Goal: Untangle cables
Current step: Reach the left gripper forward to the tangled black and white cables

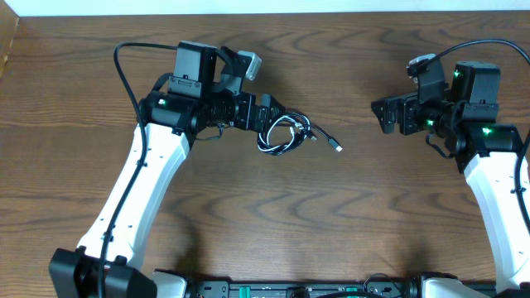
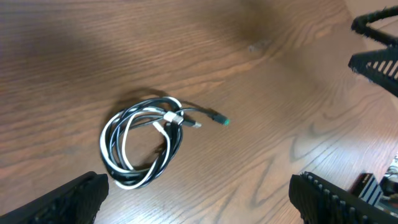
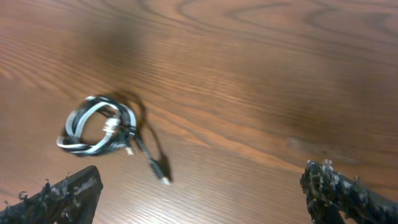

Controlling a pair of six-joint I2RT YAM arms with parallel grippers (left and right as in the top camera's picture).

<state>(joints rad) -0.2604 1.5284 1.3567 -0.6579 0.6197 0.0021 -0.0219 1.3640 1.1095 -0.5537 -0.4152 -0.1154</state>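
Note:
The robot's left gripper needs to close on the looped side of the cable bundle (image 1: 264, 146) (image 2: 125, 182), opposite the trailing black plug end.
The black and white cables (image 1: 284, 135) lie coiled together in one small bundle on the wooden table, with a black plug end (image 1: 335, 146) trailing to the right. The bundle also shows in the left wrist view (image 2: 143, 144) and in the right wrist view (image 3: 98, 126). My left gripper (image 1: 269, 114) is open and empty, right beside the bundle's left side and above it. My right gripper (image 1: 386, 114) is open and empty, well to the right of the bundle, its fingers facing it.
The wooden table (image 1: 348, 215) carries only the cable bundle. Each arm's thick black wire loops at the back, left (image 1: 124, 66) and right (image 1: 480, 45). The table's rear edge runs along the top.

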